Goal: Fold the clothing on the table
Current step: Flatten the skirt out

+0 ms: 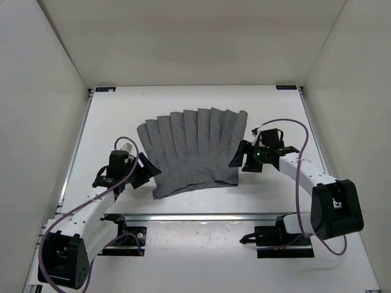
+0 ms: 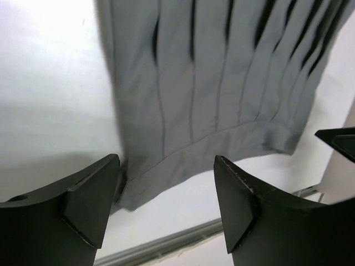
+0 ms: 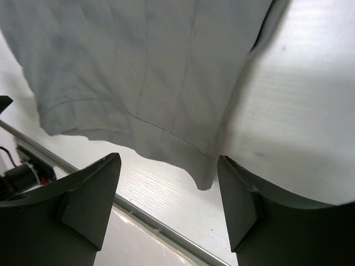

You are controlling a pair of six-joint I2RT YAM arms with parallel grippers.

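Note:
I see the skirt's waistband bow and slant, so I will pinch the waistband's corner (image 1: pixel 157 195) beside it with my left gripper and straighten the waistband before folding the skirt.
The clothing (image 1: pixel 192 152), a grey pleated skirt, lies fanned out flat on the white table (image 1: pixel 183 101), waistband toward the near edge. My left gripper (image 1: pixel 146 171) hovers open at the skirt's near left corner (image 2: pixel 130 191), with nothing between its fingers (image 2: pixel 91 194). My right gripper (image 1: pixel 237 157) is open beside the skirt's near right corner (image 3: pixel 202 177), also holding nothing. Both wrist views show the waistband (image 2: pixel 222 144) (image 3: pixel 111 119) lying free on the table just past the fingertips.
A metal rail (image 1: pixel 201 216) runs along the near edge of the table, seen close under both grippers (image 2: pixel 166 241) (image 3: pixel 161 221). White walls enclose the table on the left, right and back. Black corner brackets (image 1: pixel 105 89) sit at the far corners.

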